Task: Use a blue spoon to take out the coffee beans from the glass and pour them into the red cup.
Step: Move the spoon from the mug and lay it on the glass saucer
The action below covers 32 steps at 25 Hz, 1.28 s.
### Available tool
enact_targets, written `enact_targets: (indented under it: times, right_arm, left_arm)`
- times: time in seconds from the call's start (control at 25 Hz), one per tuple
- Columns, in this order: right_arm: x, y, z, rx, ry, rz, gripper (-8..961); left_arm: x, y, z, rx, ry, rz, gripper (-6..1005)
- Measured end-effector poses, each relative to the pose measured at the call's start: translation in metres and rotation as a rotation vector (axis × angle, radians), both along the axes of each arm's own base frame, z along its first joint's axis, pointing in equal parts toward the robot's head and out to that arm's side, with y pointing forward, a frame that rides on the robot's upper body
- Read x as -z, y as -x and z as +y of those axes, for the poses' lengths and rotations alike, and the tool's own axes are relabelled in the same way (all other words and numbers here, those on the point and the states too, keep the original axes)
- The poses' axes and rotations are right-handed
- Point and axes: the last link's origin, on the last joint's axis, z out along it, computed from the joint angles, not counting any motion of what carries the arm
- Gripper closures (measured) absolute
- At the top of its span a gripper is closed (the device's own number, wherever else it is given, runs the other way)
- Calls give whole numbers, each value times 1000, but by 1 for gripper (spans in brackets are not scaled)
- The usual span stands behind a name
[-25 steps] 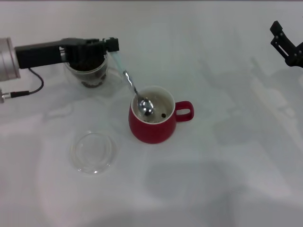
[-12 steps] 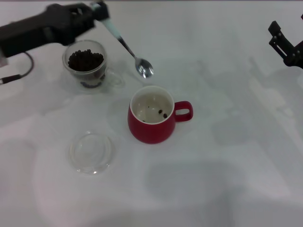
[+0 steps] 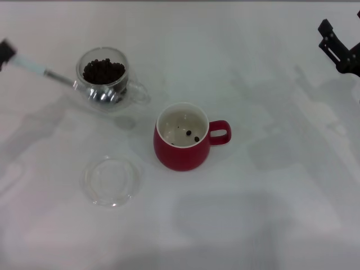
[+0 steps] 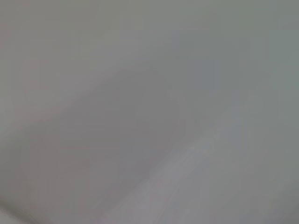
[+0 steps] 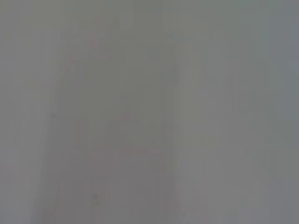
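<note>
Next, I let go of the blue spoon with my left gripper across the clear glass saucer (image 3: 104, 170), so the spoon's handle sticks out past the saucer's rim.
The glass (image 3: 97, 90) stands at the back left, filled with coffee beans (image 3: 103, 70). The red cup (image 3: 181, 153) stands mid-table, handle to the right, with a few beans (image 3: 191, 135) on its white bottom. My left gripper (image 3: 4, 52) shows only as a dark sliver at the left edge, shut on the pale handle of the blue spoon (image 3: 34, 67). The spoon slants down to the right and its shiny bowl overlaps the glass's near side; I cannot tell if it is inside. My right gripper (image 3: 329, 38) is parked at the back right, open and empty. Both wrist views show only blank grey.
A flat round clear glass saucer (image 3: 111, 181) lies on the white table (image 3: 270, 214), in front of the glass and to the left of the red cup.
My left arm has swung left and almost out of view, carrying the spoon from over the red cup, up and back to the glass. The right arm has stayed put.
</note>
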Motion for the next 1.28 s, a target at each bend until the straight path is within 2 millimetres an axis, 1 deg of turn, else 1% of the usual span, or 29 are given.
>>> enact_targets:
  times: [0.08,0.2,0.32,0.4,0.52,0.64,0.72,0.76,0.96,1.28]
  right_arm:
    - [-1,1,1,-2,-3,1,79]
    - [-1,2,3,-5,-5,-2,79]
    - [-1,3,5,-8,-5,-3,79]
    - [-1,4,6,-10,-5,-3,79]
    - [0,4,6,-12,-4,-3,80]
    - [0,5,6,-15,-5,-1,80]
    - [0,5,6,-16,-4,0,80]
    - [0,5,6,-16,-3,1,80]
    - [1,5,5,-17,0,1,80]
    - [0,5,5,-16,-2,1,81]
  left_arm:
    - [2,14,-19,-58,6,-10,876]
    - [6,29,-41,-124,10,-15,876]
    - [10,38,-53,-171,34,-3,876]
    - [15,43,-56,-203,59,10,876]
    - [23,49,-57,-243,91,37,875]
    - [30,51,-53,-266,119,67,875]
    - [39,50,-49,-269,158,95,875]
    - [39,50,-49,-269,158,95,875]
    - [51,47,-41,-258,221,145,875]
    - [69,45,-38,-262,276,195,875]
